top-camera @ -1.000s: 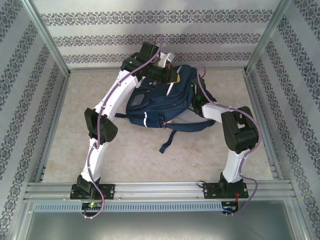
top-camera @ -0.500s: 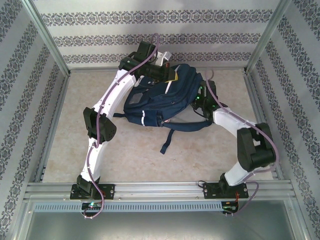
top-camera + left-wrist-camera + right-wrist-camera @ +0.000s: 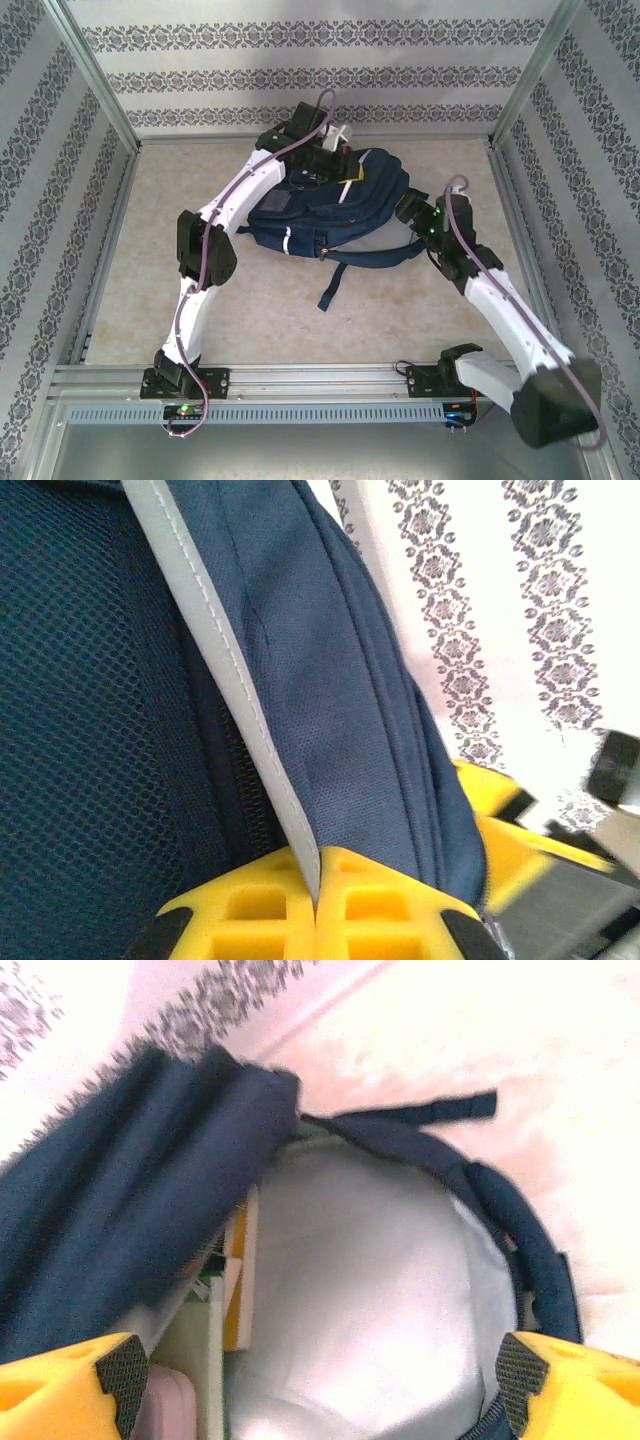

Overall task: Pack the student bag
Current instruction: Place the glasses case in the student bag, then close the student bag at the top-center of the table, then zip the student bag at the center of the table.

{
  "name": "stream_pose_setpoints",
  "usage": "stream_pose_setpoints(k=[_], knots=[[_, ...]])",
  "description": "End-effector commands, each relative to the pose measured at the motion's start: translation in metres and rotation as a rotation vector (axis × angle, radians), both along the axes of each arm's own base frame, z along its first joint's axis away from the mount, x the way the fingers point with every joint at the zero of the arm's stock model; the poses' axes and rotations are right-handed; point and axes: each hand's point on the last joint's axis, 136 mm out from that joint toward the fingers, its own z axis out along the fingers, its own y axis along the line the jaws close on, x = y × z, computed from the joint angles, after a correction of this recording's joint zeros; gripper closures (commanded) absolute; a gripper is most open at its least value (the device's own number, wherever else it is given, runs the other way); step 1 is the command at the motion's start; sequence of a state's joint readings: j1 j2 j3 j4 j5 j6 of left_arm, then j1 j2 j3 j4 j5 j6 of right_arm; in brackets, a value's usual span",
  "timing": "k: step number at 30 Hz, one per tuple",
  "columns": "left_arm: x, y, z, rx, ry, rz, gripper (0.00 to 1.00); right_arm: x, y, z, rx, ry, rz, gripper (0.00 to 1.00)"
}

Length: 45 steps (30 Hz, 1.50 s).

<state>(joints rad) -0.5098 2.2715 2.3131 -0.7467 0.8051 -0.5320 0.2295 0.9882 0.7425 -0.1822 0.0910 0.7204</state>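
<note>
My left gripper is going to release the grey-white strip on the bag's navy top, a little nearer to the bag's opening (image 3: 364, 192).
The student bag (image 3: 305, 210), navy with thin pale stripes, lies on the table's far half with its mouth turned to the right. At the bag's top edge my left gripper (image 3: 335, 152) is shut. Close up, its yellow fingers (image 3: 380, 905) pinch a grey-white trim strip (image 3: 215, 650) of the bag (image 3: 330, 700). Beside the bag's right end my right gripper (image 3: 407, 209) stands open. Its view looks into the open mouth with white lining (image 3: 370, 1290). Book edges (image 3: 235, 1280) and a pink item (image 3: 165, 1410) sit inside at the left. Nothing is between its pads (image 3: 120, 1372).
A dark strap (image 3: 332, 282) trails from the bag toward the near side, and another loops right (image 3: 520, 1235). Patterned walls and metal posts (image 3: 520, 90) close in the table on three sides. An aluminium rail (image 3: 320, 380) runs along the near edge.
My right arm has stretched out, its elbow swinging to the near right, and its gripper has backed slightly right of the bag. The bag top has sunk flatter. My left gripper shifted slightly right.
</note>
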Motion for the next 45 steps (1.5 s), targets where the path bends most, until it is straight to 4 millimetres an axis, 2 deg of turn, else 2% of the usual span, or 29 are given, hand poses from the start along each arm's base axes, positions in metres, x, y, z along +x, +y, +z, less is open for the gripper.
stream_pose_setpoints(k=[1,4,7,11,16,18,19,22,25,28,29,31,33,35,37,39,45], knots=[[-0.008,-0.022,-0.004,0.001,-0.049,-0.045,1.0,-0.016,-0.004,0.002,-0.106,-0.016,0.027,0.15],[-0.013,-0.027,-0.023,0.048,-0.038,-0.057,1.0,-0.028,0.008,0.008,-0.126,-0.026,0.101,0.22],[-0.016,-0.027,-0.042,0.106,-0.025,-0.055,0.93,-0.039,0.026,0.012,-0.146,-0.028,0.19,0.31],[-0.017,-0.024,-0.07,0.189,-0.007,-0.046,0.9,-0.052,0.054,0.013,-0.161,-0.024,0.312,0.42],[-0.001,-0.018,-0.093,0.243,0.021,0.035,1.0,-0.071,0.097,0.005,-0.176,-0.017,0.467,0.52],[0.009,-0.016,-0.096,0.239,0.028,0.087,1.0,-0.078,0.116,-0.007,-0.192,-0.001,0.518,0.55],[0.014,-0.016,-0.097,0.235,0.026,0.109,0.96,-0.082,0.124,-0.013,-0.2,0.008,0.539,0.55],[0.035,-0.015,-0.101,0.188,0.046,0.18,0.93,-0.09,0.149,-0.035,-0.204,0.047,0.576,0.55],[0.054,-0.018,-0.108,0.122,0.108,0.223,0.94,-0.095,0.174,-0.055,-0.178,0.099,0.606,0.56],[0.065,-0.025,-0.104,0.078,0.126,0.235,0.92,-0.097,0.194,-0.069,-0.186,0.149,0.612,0.59],[0.065,-0.027,-0.103,0.07,0.137,0.232,0.89,-0.094,0.197,-0.073,-0.2,0.165,0.582,0.62],[0.061,-0.026,-0.096,0.067,0.136,0.224,0.72,-0.091,0.197,-0.086,-0.231,0.232,0.518,0.69],[0.053,-0.019,-0.088,0.08,0.116,0.223,0.59,-0.088,0.196,-0.098,-0.256,0.289,0.46,0.7],[0.045,-0.007,-0.077,0.096,0.086,0.238,0.5,-0.085,0.194,-0.107,-0.282,0.329,0.407,0.69],[0.036,0.01,-0.062,0.104,0.055,0.263,0.43,-0.082,0.195,-0.116,-0.282,0.351,0.361,0.58],[0.029,0.029,-0.05,0.102,0.038,0.301,0.4,-0.079,0.203,-0.123,-0.266,0.357,0.356,0.53],[0.005,0.088,-0.015,0.067,0.021,0.421,0.36,-0.069,0.228,-0.137,-0.297,0.379,0.364,0.53]])
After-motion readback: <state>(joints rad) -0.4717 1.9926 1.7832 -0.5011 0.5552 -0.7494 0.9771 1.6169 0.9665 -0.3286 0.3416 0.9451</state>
